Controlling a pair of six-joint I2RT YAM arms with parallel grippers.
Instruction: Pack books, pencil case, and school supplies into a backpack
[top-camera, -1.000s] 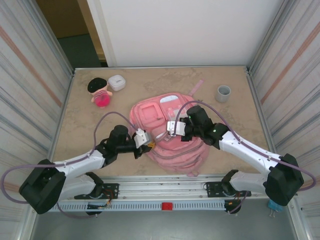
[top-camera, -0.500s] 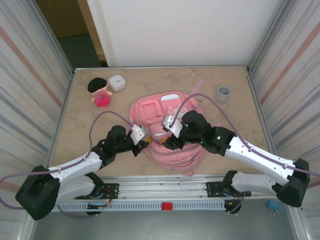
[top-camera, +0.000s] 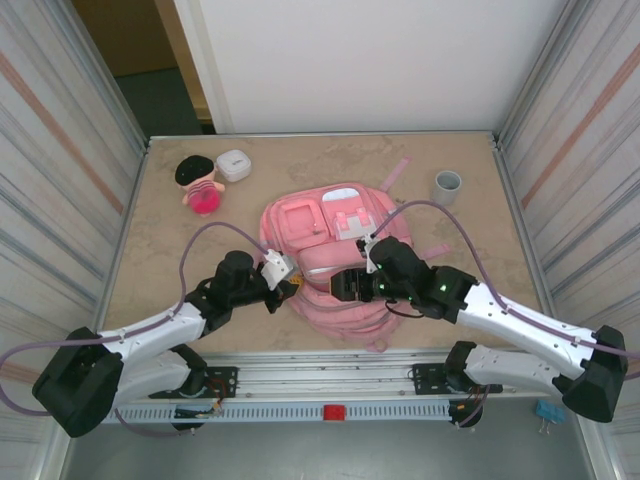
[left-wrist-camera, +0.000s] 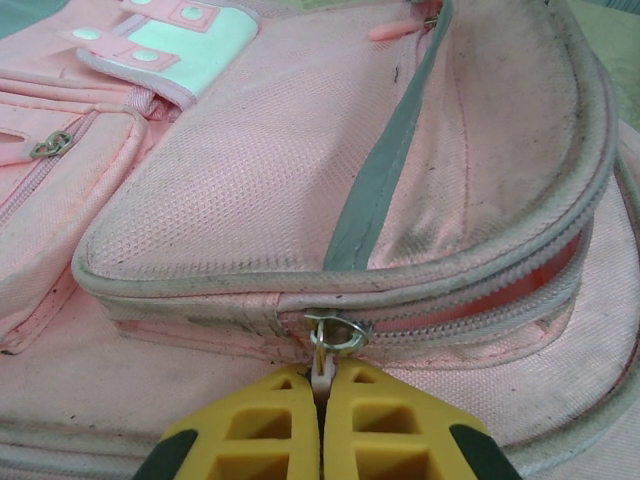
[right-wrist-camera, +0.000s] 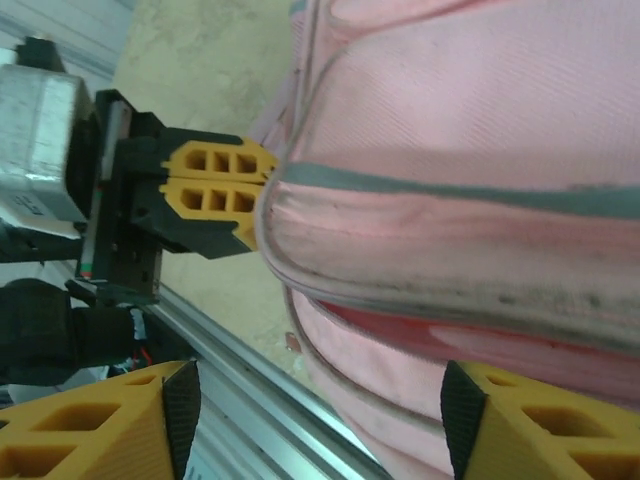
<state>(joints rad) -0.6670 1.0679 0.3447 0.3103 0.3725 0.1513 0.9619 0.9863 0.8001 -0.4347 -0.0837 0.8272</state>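
The backpack's soft rim lies loose above the zipper pull in the robot's left gripper, so next the right gripper pinches the rim's near corner (right-wrist-camera: 284, 262) and holds it first.
The pink backpack (top-camera: 335, 250) lies flat in the middle of the table. Its front pocket zip is partly open, and red lining shows in the gap (right-wrist-camera: 480, 340). My left gripper (top-camera: 290, 287) sits at the pack's near-left edge, shut on the small white zipper pull (left-wrist-camera: 320, 372) that hangs from a metal ring (left-wrist-camera: 337, 333). My right gripper (top-camera: 340, 285) hovers over the pack's near side with its jaws open and nothing between the fingers (right-wrist-camera: 315, 420). It faces the left gripper (right-wrist-camera: 215, 195). The books, pencil case and school supplies are out of view.
A black-haired pink doll (top-camera: 200, 185) and a small white box (top-camera: 233, 165) lie at the back left. At the back right stands a grey cup (top-camera: 447, 186). A pink strap (top-camera: 396, 172) trails behind the pack. The metal rail (top-camera: 330, 380) runs along the near edge.
My right gripper has opened, risen a little and made about a quarter turn over the pack's near side. The left gripper has stayed shut on the zipper pull, hardly moving.
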